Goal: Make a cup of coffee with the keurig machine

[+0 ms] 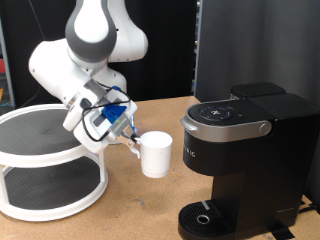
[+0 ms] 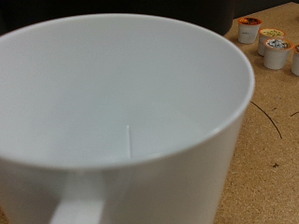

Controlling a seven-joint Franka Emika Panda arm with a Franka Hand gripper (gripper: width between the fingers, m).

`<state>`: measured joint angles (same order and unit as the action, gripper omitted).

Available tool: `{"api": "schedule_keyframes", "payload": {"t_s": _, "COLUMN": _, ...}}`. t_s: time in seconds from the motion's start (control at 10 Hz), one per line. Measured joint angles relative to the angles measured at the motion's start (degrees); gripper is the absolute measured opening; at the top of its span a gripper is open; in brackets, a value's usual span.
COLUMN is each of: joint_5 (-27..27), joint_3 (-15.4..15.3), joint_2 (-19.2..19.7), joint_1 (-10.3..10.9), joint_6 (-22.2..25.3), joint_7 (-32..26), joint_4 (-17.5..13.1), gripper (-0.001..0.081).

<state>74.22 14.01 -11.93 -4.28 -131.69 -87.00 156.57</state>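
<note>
The cup, now hanging upright beside the machine, will go down on the round drip base of the keurig machine (image 1: pixel 205 219), and I should set it there with my gripper.
The cup (image 1: pixel 155 153), a plain white mug, hangs upright to the exterior view's left of the keurig machine (image 1: pixel 245 150), a short gap apart. My gripper (image 1: pixel 133 138) is shut on the cup's left side, on the side away from the machine. The machine is matte black, its silver-trimmed lid (image 1: pixel 228 115) is down, and nothing stands on its round drip base (image 1: pixel 205 215). In the wrist view the cup (image 2: pixel 121 103) fills the picture, empty inside, with its handle (image 2: pixel 79 201) at the near edge; my fingers do not show there.
A white two-tier round shelf (image 1: pixel 45 165) stands at the exterior view's left, close behind the arm. Several small coffee pods (image 2: pixel 273 51) sit on the cork-brown table (image 2: pixel 271 159) beyond the cup. A dark panel (image 1: pixel 255 45) rises behind the machine.
</note>
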Motion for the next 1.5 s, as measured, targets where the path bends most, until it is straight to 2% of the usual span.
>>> {"api": "schedule_keyframes", "payload": {"t_s": 0.4, "joint_5": 7.01, "joint_3": -2.66, "joint_2": 5.47, "joint_1": 1.31, "joint_6": -4.19, "joint_7": -5.45, "joint_4": -0.46, "gripper": 0.0065}}
{"api": "schedule_keyframes", "payload": {"t_s": 0.6, "joint_5": 10.95, "joint_3": -3.93, "joint_2": 8.07, "joint_1": 1.86, "joint_6": -4.40, "joint_7": -8.35, "joint_4": -1.22, "gripper": 0.0065}}
{"api": "schedule_keyframes", "payload": {"t_s": 0.9, "joint_5": 16.60, "joint_3": -6.13, "joint_2": 11.17, "joint_1": 2.77, "joint_6": -4.58, "joint_7": -11.60, "joint_4": -2.62, "gripper": 0.0065}}
{"api": "schedule_keyframes", "payload": {"t_s": 1.5, "joint_5": 27.26, "joint_3": -11.01, "joint_2": 16.44, "joint_1": 4.90, "joint_6": -8.18, "joint_7": -15.67, "joint_4": -6.71, "gripper": 0.0065}}
